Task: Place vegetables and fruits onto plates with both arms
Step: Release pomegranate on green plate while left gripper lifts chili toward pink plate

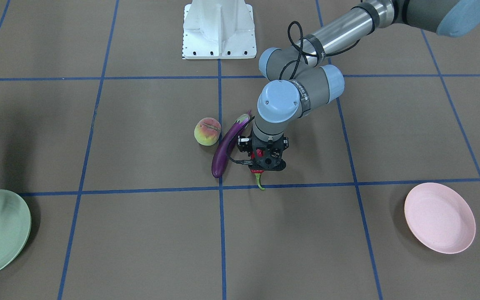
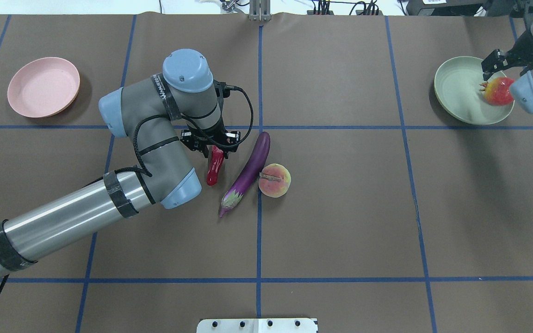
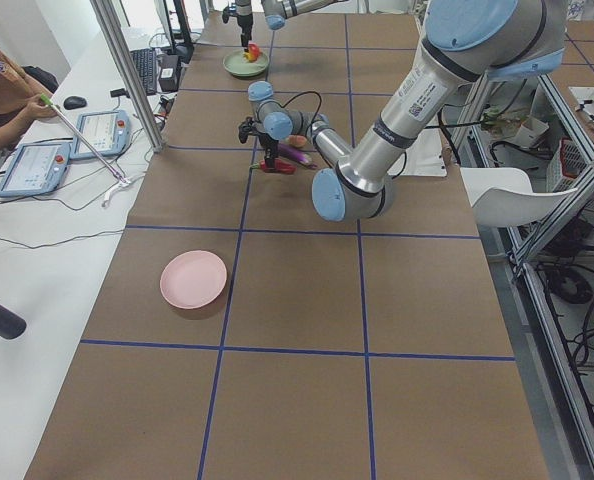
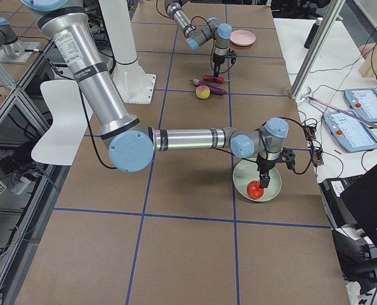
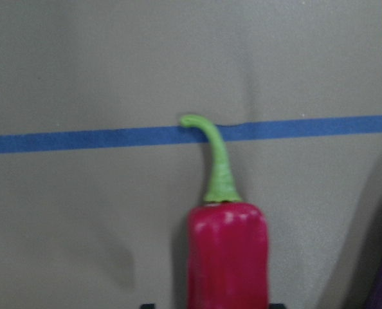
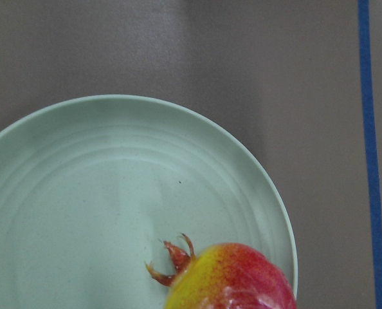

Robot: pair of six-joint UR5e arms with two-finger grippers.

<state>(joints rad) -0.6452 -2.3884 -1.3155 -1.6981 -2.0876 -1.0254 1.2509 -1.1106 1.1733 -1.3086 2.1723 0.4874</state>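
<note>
My left gripper needs to set the red chili pepper down near the middle of the pink plate [image 1: 432, 225].
My left gripper [image 2: 212, 147] stands straight down over the stem end of the red chili pepper [image 2: 214, 167] and is closing but still partly open. The chili lies at table level, its green stem [image 5: 218, 161] pointing past a blue line. The purple eggplant [image 2: 250, 170] and the peach [image 2: 274, 180] lie just beside it. My right gripper [image 2: 498, 69] hangs directly over the red-orange fruit [image 2: 498, 91], which rests on the green plate [image 2: 458, 92] near its rim. I cannot tell whether its fingers still hold the fruit. The pink plate [image 2: 40, 90] holds nothing.
The white base block [image 1: 219, 29] stands at the robot's side of the table. Blue tape lines [image 2: 259, 231] divide the brown tabletop into squares. Operators' tablets and cables [image 3: 87, 140] lie on a side bench beyond the near edge.
</note>
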